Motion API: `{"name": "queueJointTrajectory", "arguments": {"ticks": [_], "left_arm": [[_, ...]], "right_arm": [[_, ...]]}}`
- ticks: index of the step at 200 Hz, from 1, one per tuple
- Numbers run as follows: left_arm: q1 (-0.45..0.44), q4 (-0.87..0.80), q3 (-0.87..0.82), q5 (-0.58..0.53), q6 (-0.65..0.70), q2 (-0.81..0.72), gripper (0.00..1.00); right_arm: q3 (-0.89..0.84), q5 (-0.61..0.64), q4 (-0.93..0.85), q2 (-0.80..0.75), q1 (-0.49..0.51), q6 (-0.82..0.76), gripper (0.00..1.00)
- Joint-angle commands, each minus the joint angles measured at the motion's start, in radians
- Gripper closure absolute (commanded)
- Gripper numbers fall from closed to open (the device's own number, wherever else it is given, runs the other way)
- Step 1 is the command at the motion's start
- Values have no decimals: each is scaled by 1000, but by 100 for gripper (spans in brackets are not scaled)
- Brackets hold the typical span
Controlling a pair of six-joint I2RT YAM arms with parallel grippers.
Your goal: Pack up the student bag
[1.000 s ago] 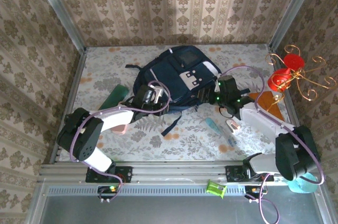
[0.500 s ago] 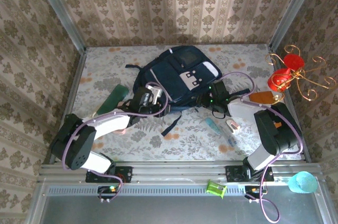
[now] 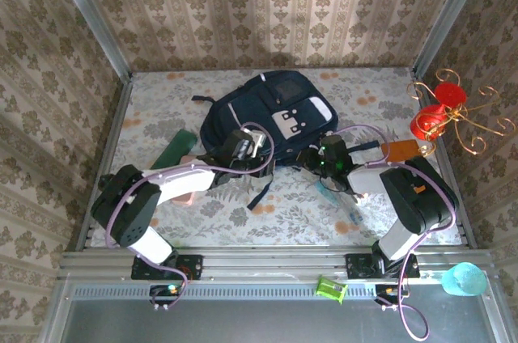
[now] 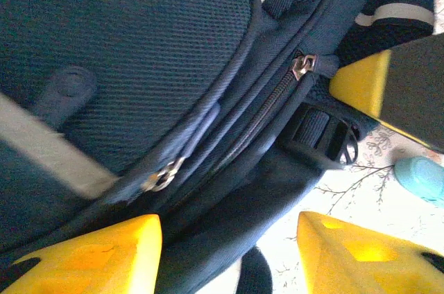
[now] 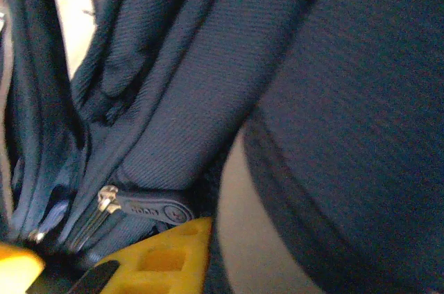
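I will take the bag's side fabric (image 5: 347,141) with my right gripper, as the zip pull lies against its finger, and steady it while my left gripper draws the zip.
The student bag (image 3: 271,112) is a dark navy backpack with a white-and-grey patch, lying flat at the table's middle. My left gripper (image 3: 257,151) is at the bag's near edge. In the left wrist view it (image 4: 229,259) stands open, its yellow fingers (image 4: 90,252) straddling the bag's bottom seam below two zip pulls (image 4: 303,65). My right gripper (image 3: 310,157) presses against the bag's near right corner. Up close it (image 5: 73,266) sits just under a navy zip pull (image 5: 149,205), the gap between its fingers hidden by fabric.
A green flat item (image 3: 174,149) and a pink item (image 3: 184,193) lie left of the bag. A light-blue tube (image 3: 332,193) and an orange item (image 3: 402,149) lie to the right. A red ornament on a gold wire stand (image 3: 437,112) is at the right wall.
The right arm folded inward and its gripper moved left to the bag's near right corner. The left gripper slid right along the bag's near edge.
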Motion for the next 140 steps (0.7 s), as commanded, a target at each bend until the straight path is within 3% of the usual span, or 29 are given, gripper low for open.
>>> {"name": "queueJointTrajectory", "arguments": {"ticks": [1, 45, 64, 92, 117, 140], "left_arm": [[2, -11, 38, -25, -35, 43, 46], [114, -56, 56, -16, 41, 89, 46], [128, -49, 43, -4, 51, 72, 46], [126, -45, 43, 23, 43, 68, 46], [108, -32, 39, 38, 9, 37, 42], [56, -24, 34, -24, -15, -14, 37]], "right_arm": [[5, -109, 108, -16, 67, -26, 75], [-54, -9, -92, -169, 12, -46, 44], [-59, 61, -175, -213, -14, -4, 35], [-19, 109, -185, -182, -18, 56, 30], [41, 78, -127, -98, -18, 79, 28], [79, 75, -78, -37, -17, 78, 34]]}}
